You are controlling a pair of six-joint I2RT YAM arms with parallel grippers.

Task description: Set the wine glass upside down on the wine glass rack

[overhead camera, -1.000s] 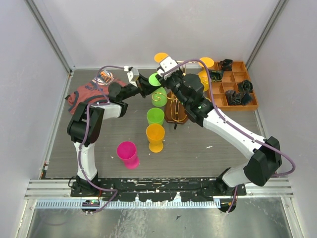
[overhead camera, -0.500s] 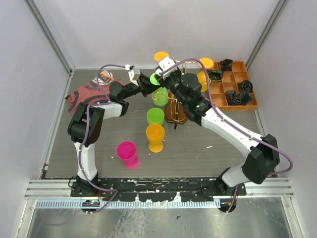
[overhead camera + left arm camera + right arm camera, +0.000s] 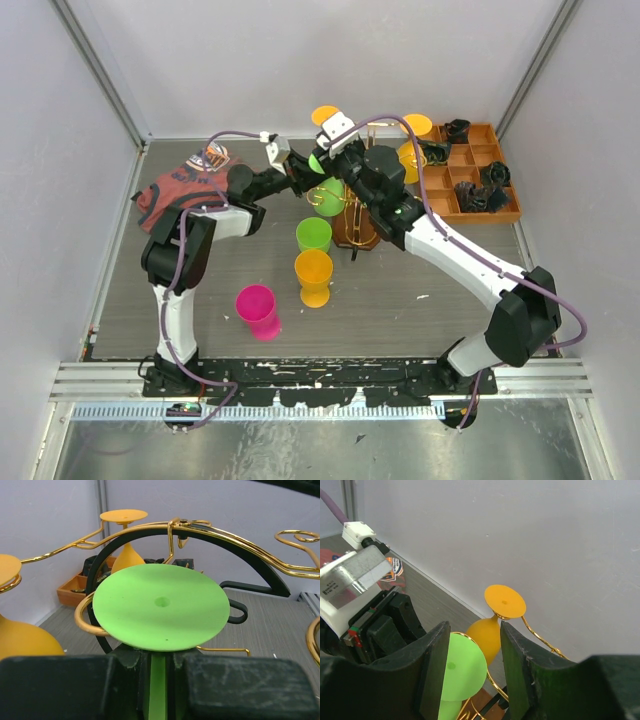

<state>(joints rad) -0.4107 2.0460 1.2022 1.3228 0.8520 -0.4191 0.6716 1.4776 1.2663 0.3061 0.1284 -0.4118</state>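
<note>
Next, I release the green wine glass in the rack's curled gold arm (image 3: 318, 176) next to the hanging orange glass at the back left, using my left gripper.
The green wine glass (image 3: 161, 605) hangs upside down, foot uppermost, and my left gripper (image 3: 159, 656) is shut on its stem just under the foot. A curled gold arm of the wine glass rack (image 3: 240, 537) loops round below the foot. From above, my left gripper (image 3: 299, 172) holds the wine glass (image 3: 326, 196) at the left side of the rack (image 3: 356, 236). My right gripper (image 3: 475, 630) is open, with the green foot (image 3: 465, 667) standing between its fingers and a gap on the right side. Seen from the top, the right gripper (image 3: 323, 158) sits over the foot.
Two orange glasses (image 3: 325, 115) (image 3: 414, 128) hang on the rack. A green cup (image 3: 314, 234), an orange cup (image 3: 313, 271) and a pink cup (image 3: 257, 307) stand in front. A red cloth (image 3: 178, 190) lies left, an orange-brown tray (image 3: 505, 213) at the right.
My left gripper has carried the green glass slightly right, closer into the rack. The right gripper has shifted a little left over the foot. My left gripper stays shut while the right one is opening.
</note>
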